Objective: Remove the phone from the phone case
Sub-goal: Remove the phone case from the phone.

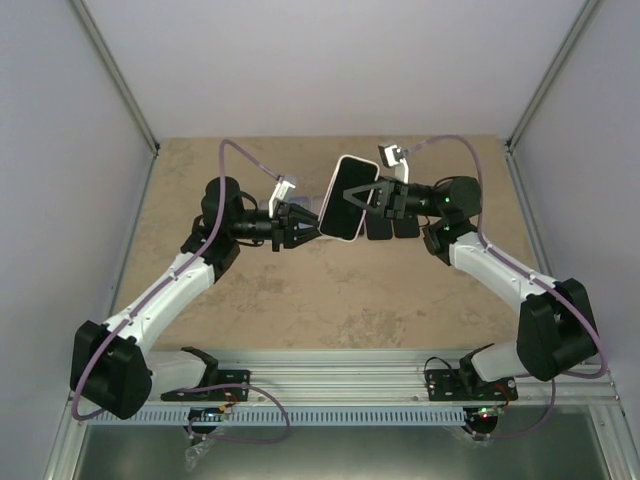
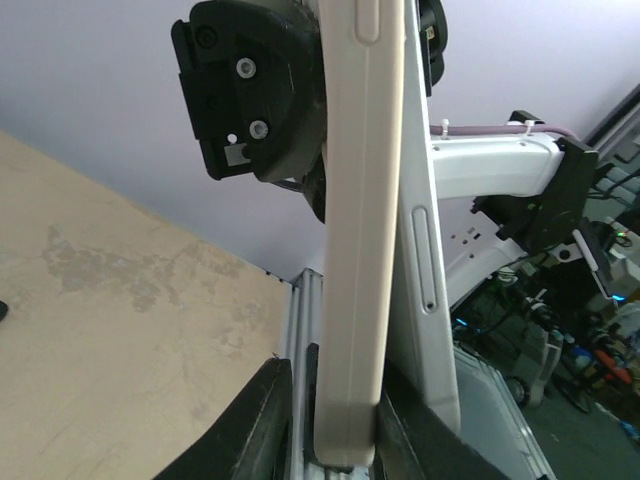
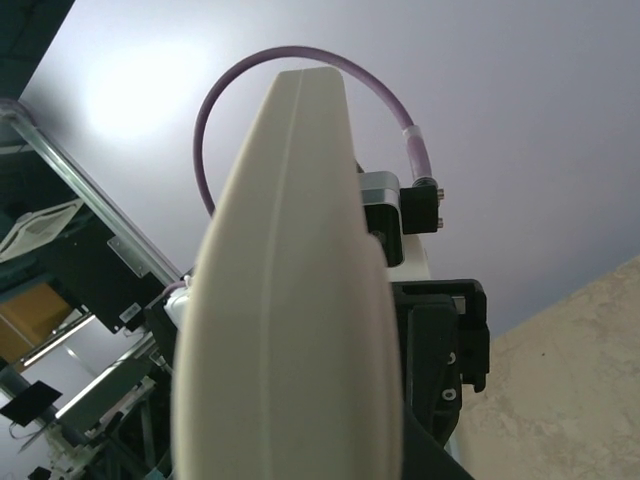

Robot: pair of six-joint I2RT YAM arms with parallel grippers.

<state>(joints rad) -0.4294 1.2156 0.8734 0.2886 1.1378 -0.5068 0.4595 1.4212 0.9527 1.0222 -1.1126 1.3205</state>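
The phone's silver edge is out of the case by my left gripper, so my right gripper will let go of the case's far side and take that edge (image 1: 326, 220).
The phone (image 1: 347, 196), black screen up, sits in a cream-white phone case (image 1: 339, 167) held in the air above the middle of the table. My left gripper (image 1: 303, 226) is shut on the case's lower left corner. In the left wrist view the case edge (image 2: 362, 250) stands between my fingers (image 2: 250, 425), and the silver phone edge (image 2: 430, 270) leans away from it to the right. My right gripper (image 1: 368, 197) is shut across the case from the right. In the right wrist view the case (image 3: 290, 330) fills the frame and hides the fingertips.
The tan table (image 1: 300, 290) lies below the held phone. An aluminium rail (image 1: 330, 375) runs along the near edge by the arm bases. Grey walls and corner posts (image 1: 115, 80) close in the left, right and back.
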